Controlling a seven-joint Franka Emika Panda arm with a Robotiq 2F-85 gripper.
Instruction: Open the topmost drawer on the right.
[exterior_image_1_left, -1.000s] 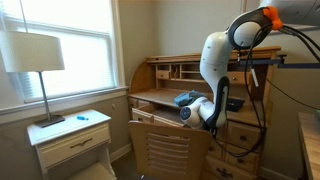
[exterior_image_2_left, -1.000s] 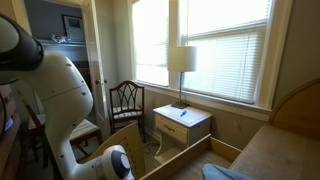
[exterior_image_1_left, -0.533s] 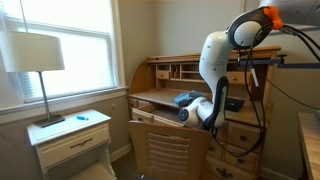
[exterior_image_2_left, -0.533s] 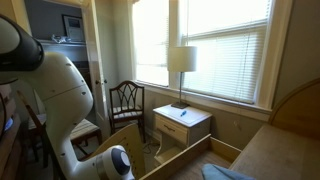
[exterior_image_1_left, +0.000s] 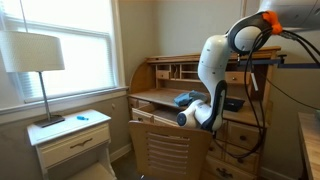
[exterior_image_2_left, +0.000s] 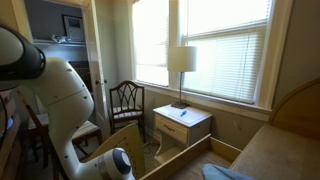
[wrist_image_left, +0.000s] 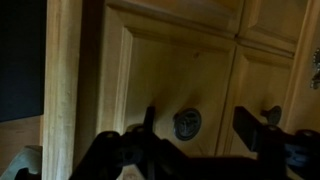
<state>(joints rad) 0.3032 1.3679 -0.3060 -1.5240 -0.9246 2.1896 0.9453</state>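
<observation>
The small pull sits only at my gripper's fingertips and a gap shows above the drawer front, so I will back away and grip the front's top edge (wrist_image_left: 103, 62).
In the wrist view several drawer (wrist_image_left: 170, 75) fronts share the frame: honey-pine raised panels, two of them with small dark round pulls (wrist_image_left: 187, 123). My gripper (wrist_image_left: 203, 128) is open, with its two dark fingers either side of the left-hand pull and close to the drawer front. The pull lies between them, nearer one finger; no contact shows. The drawer looks shut. In an exterior view my gripper (exterior_image_1_left: 220, 112) is at the right-hand drawer stack of the roll-top desk (exterior_image_1_left: 185, 72), and my white arm hides the drawer there.
A wooden chair (exterior_image_1_left: 165, 148) stands in front of the desk, and a blue object (exterior_image_1_left: 186, 98) lies on the desk top. A cream nightstand (exterior_image_1_left: 72, 140) with a lamp (exterior_image_1_left: 35, 52) stands under the window. Cables hang beside my arm.
My arm has shifted slightly, and the wrist has dropped a little towards the drawer stack. Nothing else has moved.
</observation>
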